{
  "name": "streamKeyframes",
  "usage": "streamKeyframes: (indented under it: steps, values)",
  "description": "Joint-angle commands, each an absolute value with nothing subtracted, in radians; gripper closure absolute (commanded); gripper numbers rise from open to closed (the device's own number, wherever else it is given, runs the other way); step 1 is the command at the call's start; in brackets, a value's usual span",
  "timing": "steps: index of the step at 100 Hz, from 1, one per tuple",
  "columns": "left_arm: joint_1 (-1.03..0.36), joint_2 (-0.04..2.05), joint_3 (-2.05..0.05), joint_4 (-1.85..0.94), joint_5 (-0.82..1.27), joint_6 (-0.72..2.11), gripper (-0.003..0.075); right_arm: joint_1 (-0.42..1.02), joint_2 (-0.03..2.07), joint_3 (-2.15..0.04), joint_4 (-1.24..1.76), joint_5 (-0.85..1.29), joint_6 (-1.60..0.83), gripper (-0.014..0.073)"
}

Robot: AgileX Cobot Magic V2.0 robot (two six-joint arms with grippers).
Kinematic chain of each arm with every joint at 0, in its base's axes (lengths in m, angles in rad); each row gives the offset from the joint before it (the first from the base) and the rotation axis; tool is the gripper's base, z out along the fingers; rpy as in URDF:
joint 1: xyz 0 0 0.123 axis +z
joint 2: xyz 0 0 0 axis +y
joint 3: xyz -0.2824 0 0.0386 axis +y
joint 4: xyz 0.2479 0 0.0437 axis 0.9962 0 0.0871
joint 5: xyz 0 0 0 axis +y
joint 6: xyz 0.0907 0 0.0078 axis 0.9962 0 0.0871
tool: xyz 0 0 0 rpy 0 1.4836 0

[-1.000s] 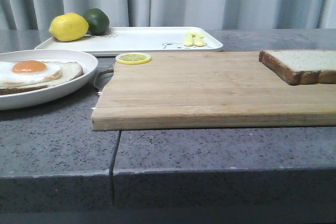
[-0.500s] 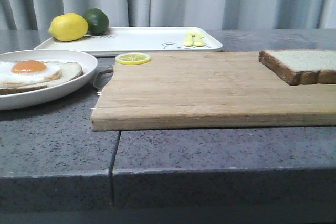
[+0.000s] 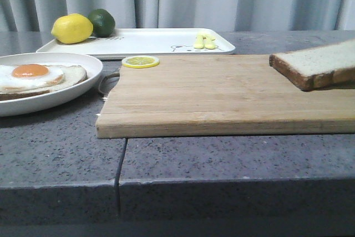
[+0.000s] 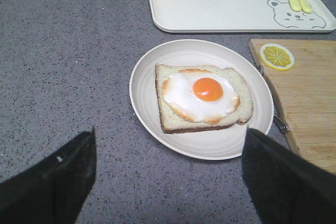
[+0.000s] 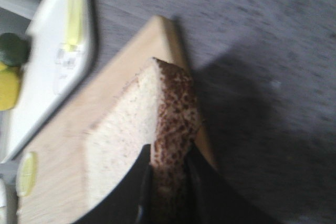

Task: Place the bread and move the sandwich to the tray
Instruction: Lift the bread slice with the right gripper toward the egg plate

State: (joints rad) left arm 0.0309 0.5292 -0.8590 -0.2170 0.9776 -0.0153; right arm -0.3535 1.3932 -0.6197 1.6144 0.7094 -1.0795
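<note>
The robot's right gripper needs to release the bread on top of the fried egg (image 3: 41,59) on the round white plate.
The bread (image 3: 313,65) is at the right end of the wooden cutting board (image 3: 222,92), tilted, with its right side raised off the wood. My right gripper (image 5: 168,174) is shut on the bread (image 5: 131,124) at its brown crust edge. The sandwich (image 4: 202,95) is one slice topped with a fried egg, lying on a round white plate (image 4: 147,77) at the left (image 3: 83,62). My left gripper (image 4: 169,135) hangs open above the counter just short of the plate, holding nothing. The white tray (image 3: 155,41) lies at the back. Neither gripper shows in the front view.
A lemon (image 3: 72,28) and an avocado (image 3: 102,21) rest at the tray's left end, and yellow cutlery (image 3: 204,41) lies at its right end. A lemon slice (image 3: 140,61) sits on the board's far left corner. The grey counter ends at a front edge.
The bread's right side has lifted off the board, so the slice now tilts and sits slightly further left. Nothing else has moved.
</note>
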Motion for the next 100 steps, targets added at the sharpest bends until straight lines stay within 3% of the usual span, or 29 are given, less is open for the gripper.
streamKeyframes:
  steps: [1,24,54,100]
  values:
    - [0.03,0.543,-0.892,-0.237,0.911,-0.017,0.0185,-0.357,1.29,-0.65,1.693,0.808,-1.102,0.0701]
    - [0.03,0.543,-0.892,-0.237,0.911,-0.017,0.0185,-0.27,1.122,-0.655,1.83,0.834,-1.052,0.0701]
    - [0.03,0.543,-0.892,-0.237,0.911,-0.017,0.0185,0.119,1.086,-0.729,1.882,0.507,-1.021,0.0701]
    - [0.03,0.543,-0.892,-0.237,0.911,-0.017,0.0185,0.584,1.359,-1.085,1.882,0.241,-0.928,0.0701]
